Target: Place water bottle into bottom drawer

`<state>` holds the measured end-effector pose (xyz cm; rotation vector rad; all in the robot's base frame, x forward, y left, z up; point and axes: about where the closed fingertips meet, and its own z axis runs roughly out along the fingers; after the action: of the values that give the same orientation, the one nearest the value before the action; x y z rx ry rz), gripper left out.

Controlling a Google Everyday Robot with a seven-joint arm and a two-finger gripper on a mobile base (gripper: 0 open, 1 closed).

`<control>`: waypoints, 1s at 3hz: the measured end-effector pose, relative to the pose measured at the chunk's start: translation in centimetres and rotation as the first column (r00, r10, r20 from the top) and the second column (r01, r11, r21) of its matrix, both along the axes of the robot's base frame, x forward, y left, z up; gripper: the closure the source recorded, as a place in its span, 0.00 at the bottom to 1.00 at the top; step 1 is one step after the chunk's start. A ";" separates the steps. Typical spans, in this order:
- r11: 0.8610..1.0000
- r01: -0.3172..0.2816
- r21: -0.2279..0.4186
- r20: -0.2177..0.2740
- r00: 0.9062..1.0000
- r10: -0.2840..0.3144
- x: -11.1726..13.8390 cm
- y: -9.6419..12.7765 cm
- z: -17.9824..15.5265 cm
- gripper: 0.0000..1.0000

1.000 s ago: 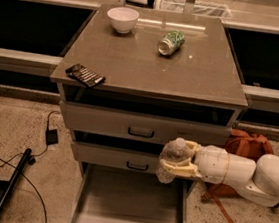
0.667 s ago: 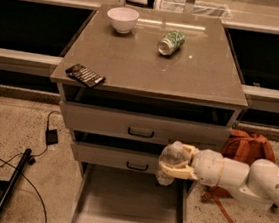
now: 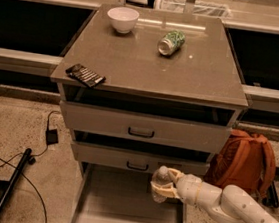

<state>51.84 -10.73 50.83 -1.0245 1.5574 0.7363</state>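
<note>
Next, my gripper lets go of the water bottle near the middle of the bottom drawer's bare inside [image 3: 144,209].
My gripper [image 3: 164,184] is shut on the water bottle [image 3: 159,182], a small clear bottle held roughly upright. It hangs over the right part of the open bottom drawer [image 3: 118,207], a wide shallow grey tray pulled out at the cabinet's foot, just below the front of the middle drawer [image 3: 139,160]. My white arm [image 3: 234,207] reaches in from the lower right. The drawer floor looks bare.
On the cabinet top sit a white bowl [image 3: 123,19], a green soda can [image 3: 171,41] on its side and a dark packet [image 3: 85,75] at the front left corner. An orange backpack [image 3: 244,163] stands right of the cabinet. Black cables [image 3: 17,165] lie on the floor at left.
My gripper with the bottle has moved a little left and down, closer over the open bottom drawer. Nothing on the cabinet top moved.
</note>
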 end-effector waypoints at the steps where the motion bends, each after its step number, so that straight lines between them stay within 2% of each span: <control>1: 1.000 0.000 0.000 0.000 1.000 0.000 0.0 0.0 0.0 1.00; 3: 1.000 0.029 0.011 -0.050 0.998 -0.029 3.4 1.2 -7.8 1.00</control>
<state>55.25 -9.49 42.99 -0.9797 1.6054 0.7547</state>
